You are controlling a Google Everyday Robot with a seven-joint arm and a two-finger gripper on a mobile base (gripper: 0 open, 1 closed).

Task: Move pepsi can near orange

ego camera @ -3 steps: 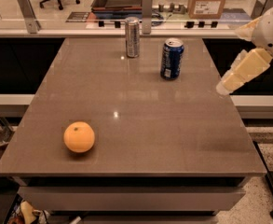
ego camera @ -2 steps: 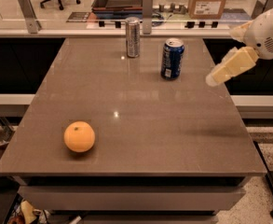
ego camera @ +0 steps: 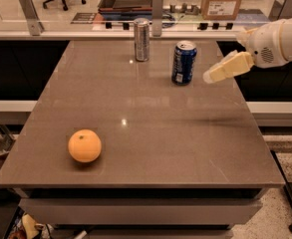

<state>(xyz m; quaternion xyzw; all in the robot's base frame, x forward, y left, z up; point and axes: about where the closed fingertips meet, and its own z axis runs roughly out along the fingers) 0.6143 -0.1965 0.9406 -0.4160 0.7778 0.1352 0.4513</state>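
I move to the pepsi can next and close my gripper around the middle of its dark blue body (ego camera: 184,61), below the silver top.
The pepsi can (ego camera: 184,62), dark blue with white markings and a silver top, stands upright at the far right of the brown table (ego camera: 150,118). The orange (ego camera: 84,146) sits near the table's front left. My gripper (ego camera: 209,77), pale cream, comes in from the right on a white arm (ego camera: 277,39). It hangs above the table just right of the pepsi can, a short gap apart from it, and holds nothing.
A taller slim silver-grey can (ego camera: 142,32) stands at the table's far edge, left of the pepsi can. Behind the table runs a ledge with glass panels, a cardboard box (ego camera: 223,0) and an office chair. The table's right edge lies below my arm.
My gripper has moved left and slightly up, from past the table's right edge to close beside the pepsi can. The cans and the orange have not moved.
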